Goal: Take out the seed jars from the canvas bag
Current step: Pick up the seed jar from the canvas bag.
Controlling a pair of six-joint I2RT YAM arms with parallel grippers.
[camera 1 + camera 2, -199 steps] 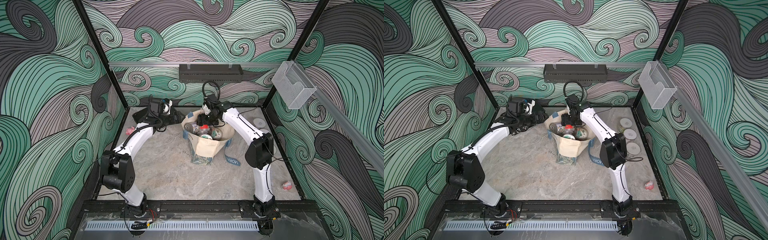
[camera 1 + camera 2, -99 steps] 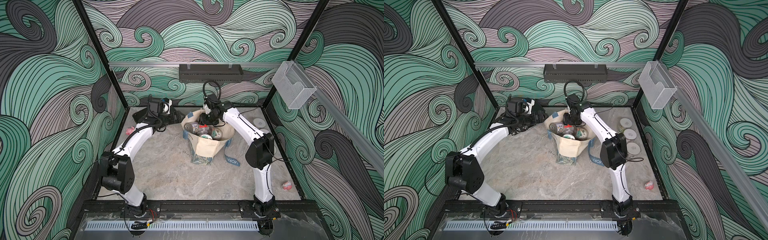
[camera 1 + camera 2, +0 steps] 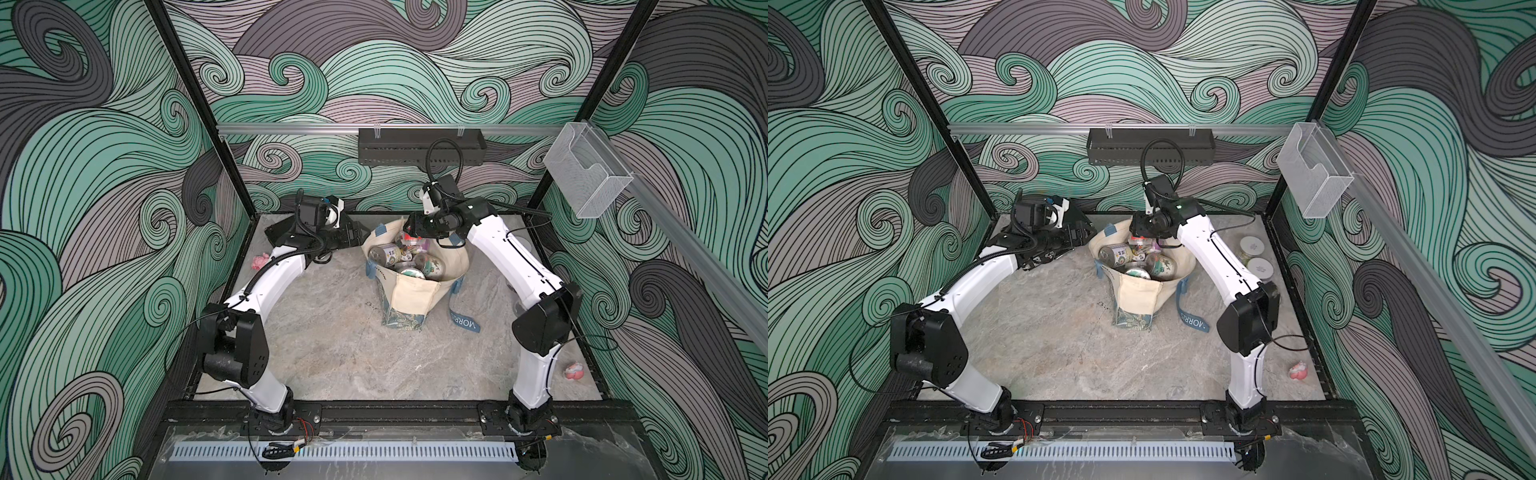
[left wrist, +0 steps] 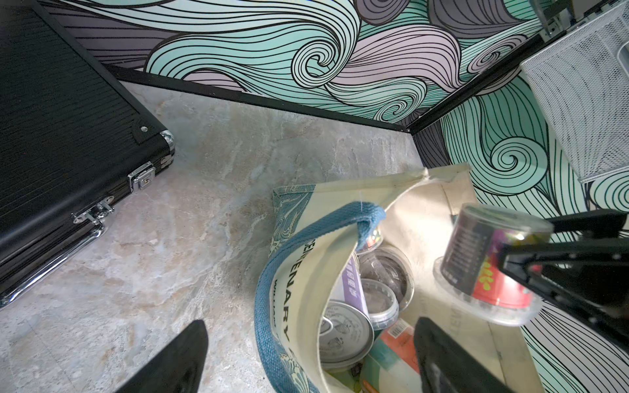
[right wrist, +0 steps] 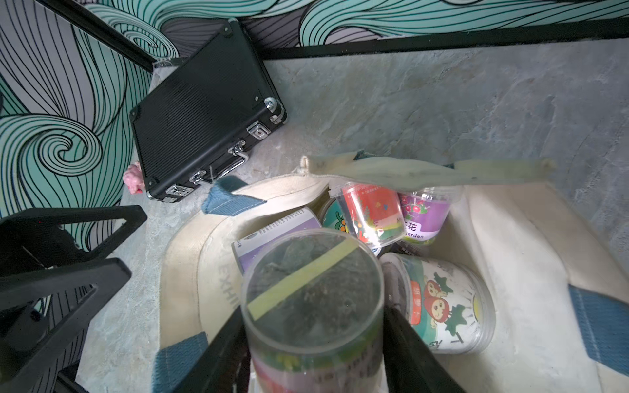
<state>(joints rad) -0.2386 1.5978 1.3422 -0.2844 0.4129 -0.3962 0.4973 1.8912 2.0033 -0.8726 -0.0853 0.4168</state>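
Observation:
My left gripper needs to take the clear jar with the red and purple label from my right gripper, closing on the wide lid end (image 3: pixel 411 243) (image 4: pixel 483 302) of the clear jar with the red and purple label.
The cream canvas bag (image 3: pixel 415 295) (image 3: pixel 1138 297) stands open at mid-table, its blue strap (image 4: pixel 306 238) looped over the rim. Several seed jars (image 3: pixel 384 254) (image 5: pixel 442 303) lie inside. My right gripper (image 5: pixel 313 340) (image 3: pixel 411 232) is at the bag's mouth, shut on a clear jar (image 5: pixel 311 292) (image 4: pixel 483 262) with a red and purple label, a finger on each side. My left gripper (image 4: pixel 309 357) (image 3: pixel 357 232) is open at the bag's left rim. One of its fingers (image 4: pixel 177 360) is outside the bag. The other is over the jars inside.
A flat black hard case (image 4: pixel 68 136) (image 5: pixel 204 115) lies at the back left corner with a pink lump (image 3: pixel 261 261) beside it. Another pink lump (image 3: pixel 574 370) sits at the right edge. Three white-lidded jars (image 3: pixel 1252 245) stand at the right wall.
My right gripper's jaws have closed onto the jar in the bag's mouth. The left arm and the bag have stayed where they were.

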